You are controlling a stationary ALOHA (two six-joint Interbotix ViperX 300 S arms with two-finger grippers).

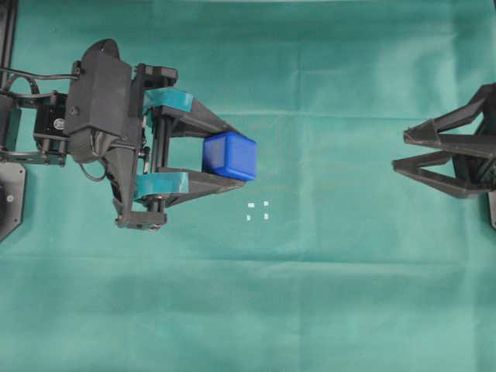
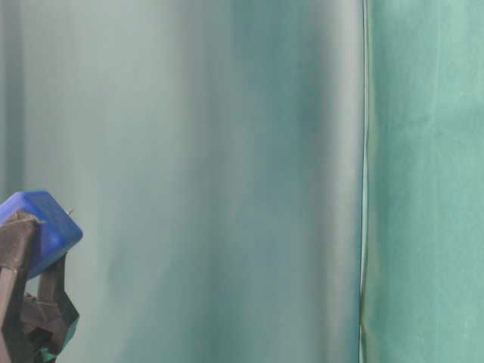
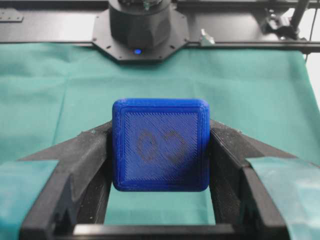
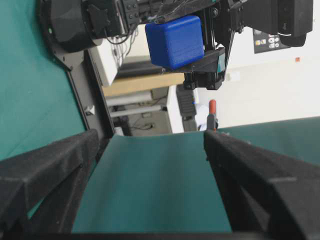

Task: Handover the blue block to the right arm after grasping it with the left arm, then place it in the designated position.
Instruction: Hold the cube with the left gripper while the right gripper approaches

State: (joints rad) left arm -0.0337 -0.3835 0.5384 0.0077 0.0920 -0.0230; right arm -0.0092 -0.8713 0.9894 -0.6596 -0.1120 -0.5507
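Observation:
My right gripper should grip the blue block on the top and bottom (image 1: 233, 155) (image 4: 199, 38), across the sides that my left gripper leaves free.
The blue block (image 1: 229, 156) is clamped between the teal-taped fingers of my left gripper (image 1: 236, 155), lifted off the green cloth at left of centre. In the left wrist view the block (image 3: 160, 144) fills the gap between both black fingers, its faint embossed face toward the camera. The table-level view catches the block (image 2: 44, 228) at the lower left edge. My right gripper (image 1: 399, 151) waits at the far right, open and empty, pointing left. From the right wrist view the held block (image 4: 175, 41) hangs far ahead. The designated position (image 1: 257, 211) lies just below and right of the block.
Green cloth (image 1: 310, 294) covers the table. The left arm's base plate (image 1: 9, 198) sits at the left edge. The right arm's base (image 3: 140, 30) shows at the top of the left wrist view.

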